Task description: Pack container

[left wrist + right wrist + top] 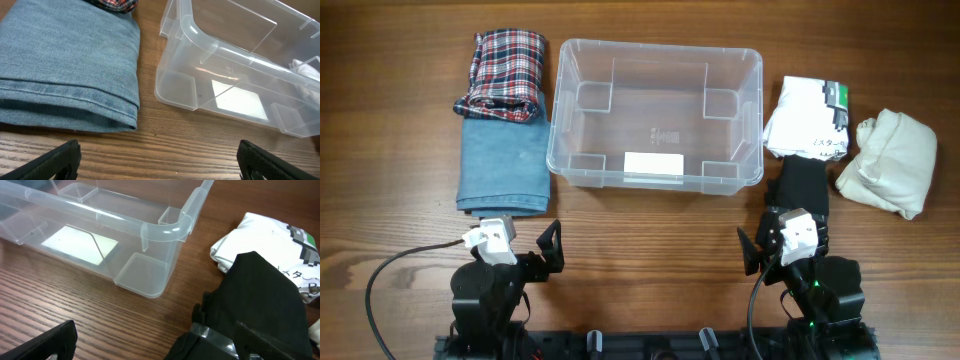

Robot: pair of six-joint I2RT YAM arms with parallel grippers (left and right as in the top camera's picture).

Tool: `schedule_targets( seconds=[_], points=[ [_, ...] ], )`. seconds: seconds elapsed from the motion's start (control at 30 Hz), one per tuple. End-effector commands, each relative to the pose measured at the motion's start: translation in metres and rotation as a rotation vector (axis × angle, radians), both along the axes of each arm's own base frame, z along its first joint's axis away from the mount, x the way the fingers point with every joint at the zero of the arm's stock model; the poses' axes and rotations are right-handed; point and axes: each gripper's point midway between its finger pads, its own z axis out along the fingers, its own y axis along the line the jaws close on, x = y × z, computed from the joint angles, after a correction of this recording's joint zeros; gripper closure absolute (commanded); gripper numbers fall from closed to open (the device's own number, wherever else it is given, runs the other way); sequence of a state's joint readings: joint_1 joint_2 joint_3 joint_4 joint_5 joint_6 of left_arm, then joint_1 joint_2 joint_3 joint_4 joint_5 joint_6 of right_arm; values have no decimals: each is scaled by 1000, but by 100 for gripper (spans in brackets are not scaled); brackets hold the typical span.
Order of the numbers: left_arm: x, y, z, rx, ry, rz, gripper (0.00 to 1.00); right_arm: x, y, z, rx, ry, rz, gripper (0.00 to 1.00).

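Observation:
My left gripper is going to close on the outer side edge (465,161) of the folded blue jeans, halfway along the side that faces away from the container.
The clear plastic container (557,120) stands empty at the back centre of the table, with a white label on its base. It also shows in the left wrist view (186,31) and in the right wrist view (160,230). My left gripper (518,248) is open and empty in front of the container's left corner, over bare wood (160,162). My right gripper (788,246) is open in front of the right corner (155,345). Its right finger is over a black folded garment (265,295).
Folded blue jeans (502,165) and a plaid shirt (505,72) lie left of the container. A white printed T-shirt (808,120), the black garment (800,185) and a beige cloth bundle (887,160) lie to its right. The jeans also show in the left wrist view (65,65).

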State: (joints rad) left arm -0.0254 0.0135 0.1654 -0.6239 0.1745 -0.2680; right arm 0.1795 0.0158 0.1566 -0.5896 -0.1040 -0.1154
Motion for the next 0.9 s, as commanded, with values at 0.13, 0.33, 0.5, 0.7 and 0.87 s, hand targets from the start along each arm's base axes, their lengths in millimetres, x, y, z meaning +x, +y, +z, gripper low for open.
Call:
schedule_targets(
  seconds=[0.13, 0.33, 0.5, 0.7, 0.87],
  points=[
    [0, -4, 1, -12, -7, -17, 0, 0, 1, 2, 17, -7, -2, 0],
    [0, -4, 1, -12, -7, -17, 0, 0, 1, 2, 17, -7, -2, 0],
    [0, -4, 1, -12, -7, -17, 0, 0, 1, 2, 17, -7, -2, 0],
    [6, 2, 12, 5, -61, 11, 0, 0, 0, 2, 17, -7, -3, 0],
    [6, 2, 11, 5, -58, 11, 0, 0, 1, 2, 17, -7, -2, 0]
  ],
)
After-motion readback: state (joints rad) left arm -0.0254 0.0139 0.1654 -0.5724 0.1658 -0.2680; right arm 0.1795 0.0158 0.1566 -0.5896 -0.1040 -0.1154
